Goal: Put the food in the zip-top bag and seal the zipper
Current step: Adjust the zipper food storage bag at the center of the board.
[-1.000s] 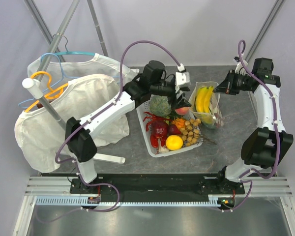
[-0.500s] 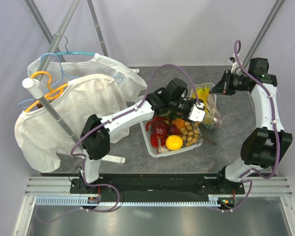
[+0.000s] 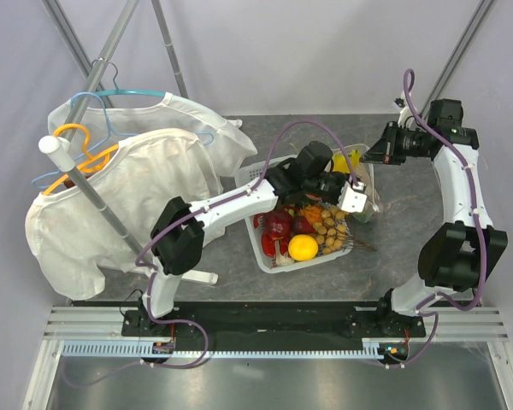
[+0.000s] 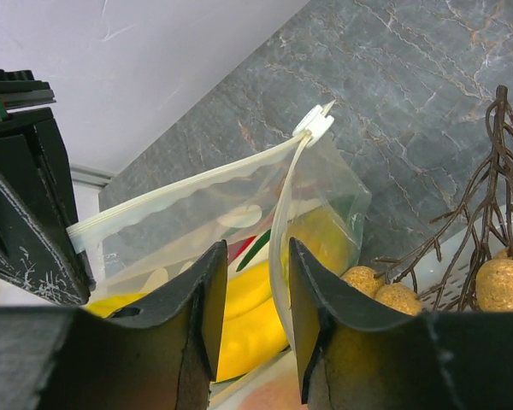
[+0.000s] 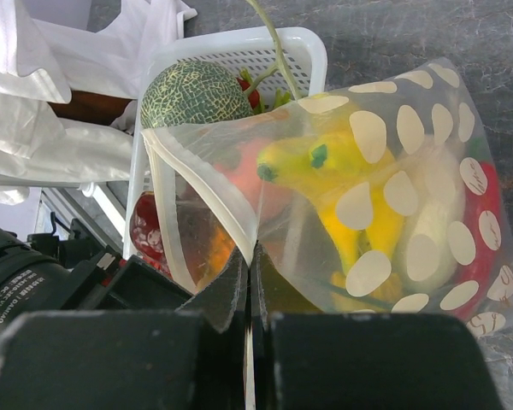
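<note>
My right gripper is holding the bag's edge far from the zipper's white end piece. It should grip beside that end piece (image 4: 318,120) before my left gripper slides it.
The dotted zip-top bag (image 5: 393,196) stands by the basket's far right corner, mouth open. It holds the yellow banana bunch (image 5: 342,166) and the red chili pepper (image 5: 496,222). My right gripper (image 5: 250,256) is shut on the bag's mouth edge and holds it up; it shows in the top view (image 3: 374,155). My left gripper (image 4: 250,316) is open at the mouth, with the near lip between its jaws and the banana (image 4: 239,307) behind. In the top view it (image 3: 346,178) is over the bag (image 3: 368,192). The zipper (image 4: 179,192) runs to its white end piece (image 4: 315,125).
The white slotted basket (image 3: 261,243) sits mid-table with a lemon (image 3: 303,247), red peppers (image 3: 278,226), a brown longan bunch (image 3: 332,229) and a green melon (image 5: 197,94). A clothes rack with white shirts (image 3: 120,188) on hangers fills the left side.
My left gripper swung right from above the basket's back part to the bag's mouth. My right gripper shifted slightly left, still holding the bag edge.
</note>
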